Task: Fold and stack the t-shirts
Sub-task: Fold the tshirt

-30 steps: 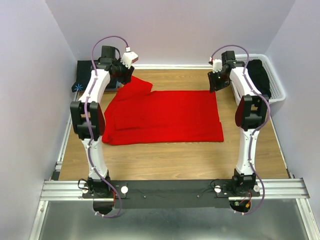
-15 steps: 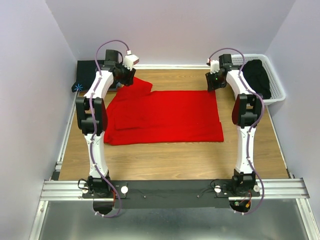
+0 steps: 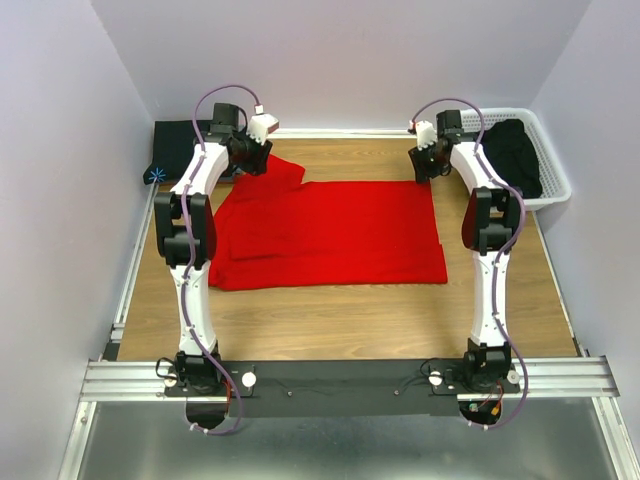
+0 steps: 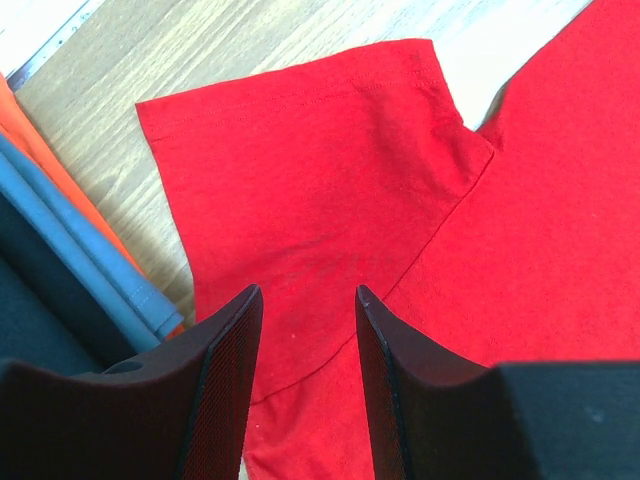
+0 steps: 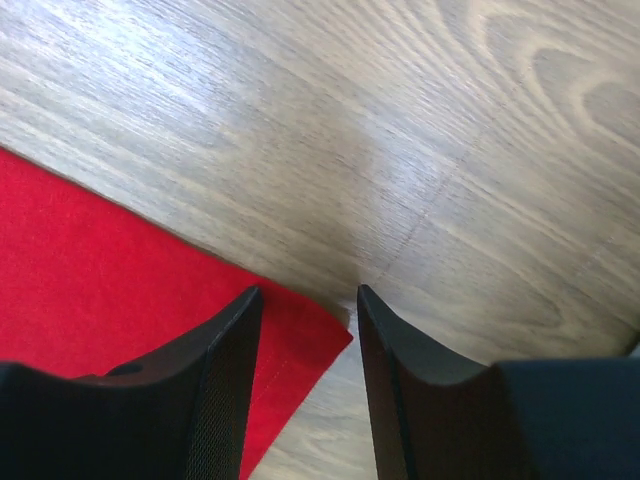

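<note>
The sleeve's edge (image 3: pixel 241 176) (image 4: pixel 187 265) facing the folded dark cloth, between the red t-shirt's hem and shoulder seam, is the place my left gripper needs to close on.
A bright red t-shirt (image 3: pixel 330 230) lies spread flat across the wooden table, with one sleeve (image 4: pixel 300 150) sticking out at its far left. My left gripper (image 3: pixel 252 160) (image 4: pixel 308 292) hovers open over that sleeve's shoulder seam, nothing between its fingers. My right gripper (image 3: pixel 424 170) (image 5: pixel 308 292) is open above the shirt's far right corner (image 5: pixel 310 335), which shows between its fingertips. A black t-shirt (image 3: pixel 515 150) lies bunched in the white basket (image 3: pixel 556 185) at the back right.
Folded dark cloth (image 3: pixel 178 148) sits in the back left corner. In the left wrist view its orange, blue and dark layers (image 4: pixel 60 230) lie just left of the sleeve. Lilac walls close in on three sides.
Both arms have come down closer to the shirt. The left gripper has come over the red sleeve, the right one over the far right corner. The shirt has not moved.
</note>
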Robot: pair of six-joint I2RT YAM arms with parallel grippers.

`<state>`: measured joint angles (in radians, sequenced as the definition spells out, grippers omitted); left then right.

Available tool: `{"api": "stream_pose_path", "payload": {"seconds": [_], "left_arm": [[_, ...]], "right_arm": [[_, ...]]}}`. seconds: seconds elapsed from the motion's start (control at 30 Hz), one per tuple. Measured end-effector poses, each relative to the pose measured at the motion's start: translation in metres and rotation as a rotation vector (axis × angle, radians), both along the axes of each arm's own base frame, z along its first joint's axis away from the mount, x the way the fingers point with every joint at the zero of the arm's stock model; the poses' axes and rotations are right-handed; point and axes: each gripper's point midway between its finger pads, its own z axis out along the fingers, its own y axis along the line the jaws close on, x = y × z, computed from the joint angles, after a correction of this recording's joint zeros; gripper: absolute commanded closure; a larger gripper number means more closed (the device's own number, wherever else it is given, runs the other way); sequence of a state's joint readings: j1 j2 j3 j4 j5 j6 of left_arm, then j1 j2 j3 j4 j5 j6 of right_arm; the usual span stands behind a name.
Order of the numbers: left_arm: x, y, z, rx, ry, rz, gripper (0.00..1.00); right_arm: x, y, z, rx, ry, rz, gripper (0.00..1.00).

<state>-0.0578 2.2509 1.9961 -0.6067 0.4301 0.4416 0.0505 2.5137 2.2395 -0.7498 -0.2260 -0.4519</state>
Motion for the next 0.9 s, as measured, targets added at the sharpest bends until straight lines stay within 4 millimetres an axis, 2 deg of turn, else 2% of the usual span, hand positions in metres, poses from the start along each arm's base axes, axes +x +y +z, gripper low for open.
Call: {"api": "stream_pose_path", "payload": {"seconds": [0.07, 0.2, 0.43, 0.57, 0.83, 0.87, 0.9], "left_arm": [[0.000, 0.001, -0.001, 0.002, 0.001, 0.002, 0.50], [0.002, 0.003, -0.001, 0.006, -0.001, 0.008, 0.49], [0.017, 0.009, -0.001, 0.013, -0.018, 0.025, 0.49], [0.019, 0.011, -0.008, 0.014, -0.007, 0.030, 0.49], [0.022, 0.014, -0.024, 0.028, 0.015, 0.041, 0.49], [0.023, 0.015, -0.025, 0.032, 0.016, 0.044, 0.49], [0.024, 0.016, -0.028, 0.035, 0.018, 0.046, 0.49]], "right_arm": [[0.001, 0.000, -0.001, -0.003, -0.003, 0.005, 0.52], [0.001, -0.001, -0.002, -0.001, -0.005, 0.005, 0.71], [-0.002, 0.002, -0.004, 0.045, -0.011, 0.009, 0.89], [-0.005, 0.002, -0.005, 0.075, -0.010, 0.009, 1.00], [-0.005, 0.002, -0.004, 0.104, -0.009, 0.015, 0.98], [-0.005, 0.002, -0.004, 0.106, -0.009, 0.015, 0.85], [-0.005, 0.003, -0.004, 0.107, -0.008, 0.016, 0.76]]}}
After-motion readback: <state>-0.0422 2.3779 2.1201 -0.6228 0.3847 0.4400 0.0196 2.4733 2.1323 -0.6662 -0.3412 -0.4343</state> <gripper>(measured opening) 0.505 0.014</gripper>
